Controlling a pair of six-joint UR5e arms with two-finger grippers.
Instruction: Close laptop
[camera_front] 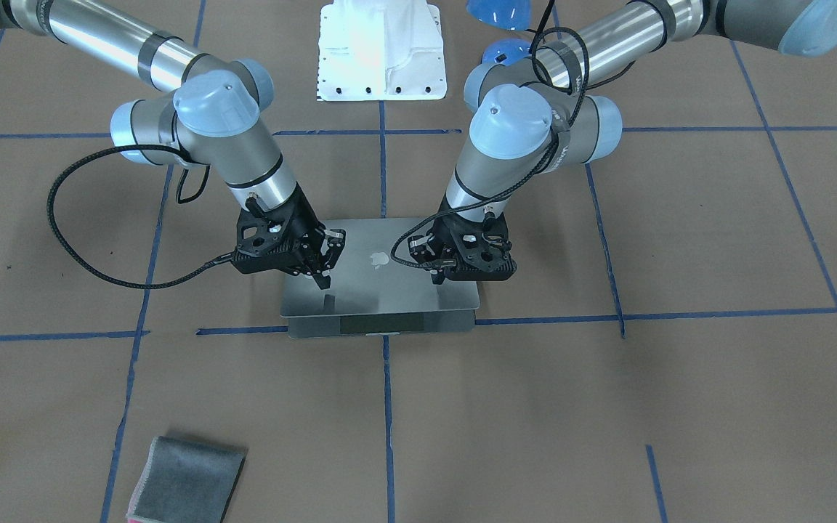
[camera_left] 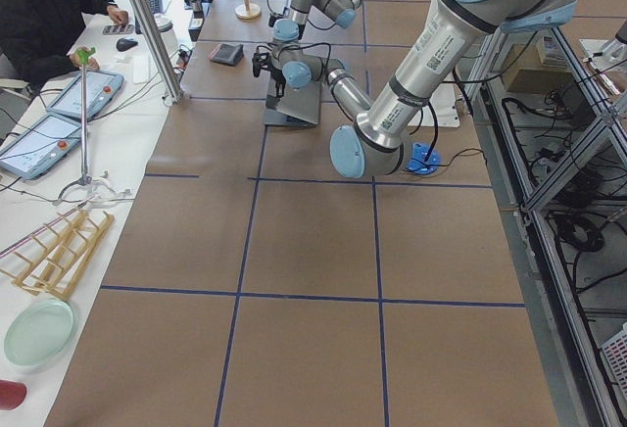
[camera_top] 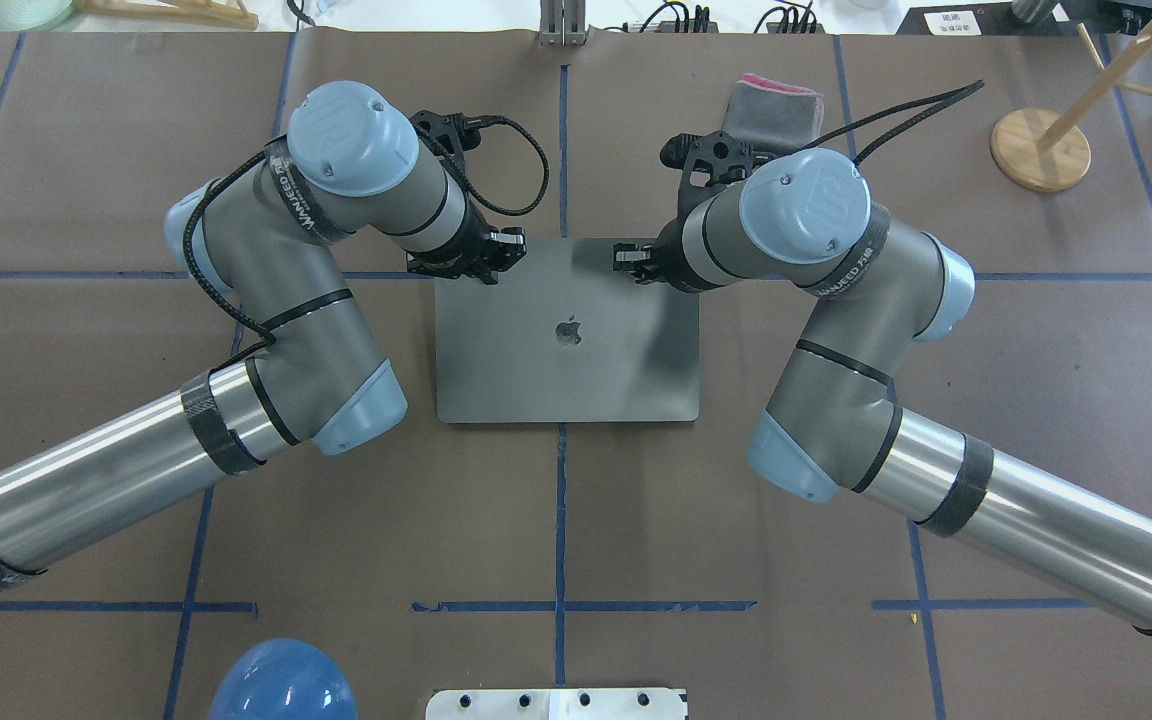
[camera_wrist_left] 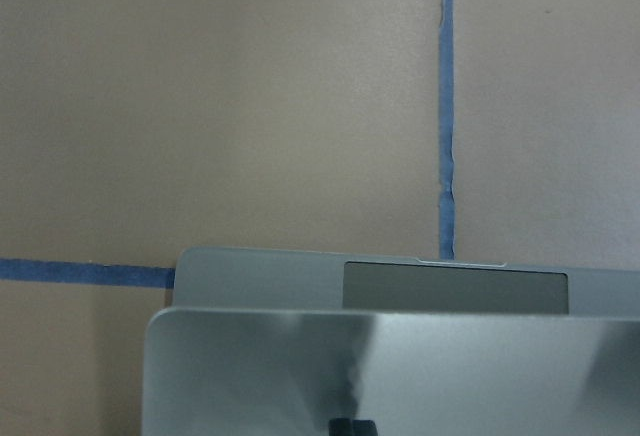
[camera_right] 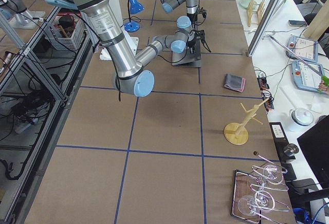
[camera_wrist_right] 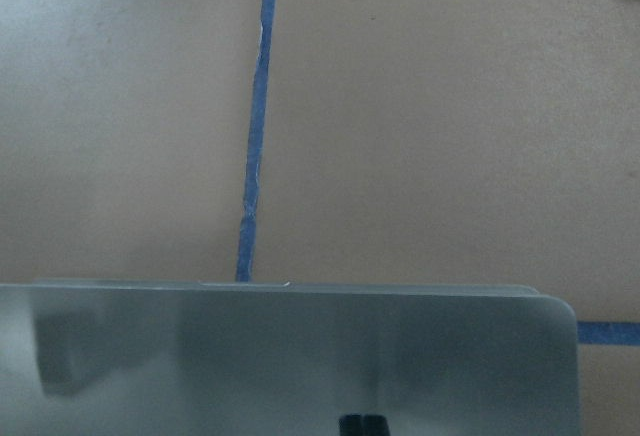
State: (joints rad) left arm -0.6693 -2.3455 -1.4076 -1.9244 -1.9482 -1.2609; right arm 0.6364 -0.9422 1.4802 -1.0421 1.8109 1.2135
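Note:
My left gripper is pushing the lid with closed fingers. It will next press the lid down flat on the laptop's base [camera_front: 378, 277], with the lid's edge covering the trackpad.
The space-grey laptop [camera_front: 382, 290] lies at the table's middle, its lid with the dark apple logo [camera_top: 567, 331] lowered almost flat. A narrow strip of the base with the trackpad [camera_front: 381, 324] still shows past the lid's edge, also in the left wrist view [camera_wrist_left: 455, 288]. My left gripper [camera_front: 437, 280] is shut, tips resting on the lid near its far edge [camera_top: 493, 272]. My right gripper [camera_front: 322, 283] is shut and hovers above the lid on the other side [camera_top: 634, 264]. Each wrist view shows a closed dark tip over the lid [camera_wrist_right: 280, 356].
A grey folded cloth [camera_front: 186, 483] lies beyond the laptop [camera_top: 774, 105]. A wooden stand [camera_top: 1041, 150] is at the far right. A blue lamp dome [camera_top: 281, 685] and the white robot base plate [camera_front: 382, 51] sit near the robot.

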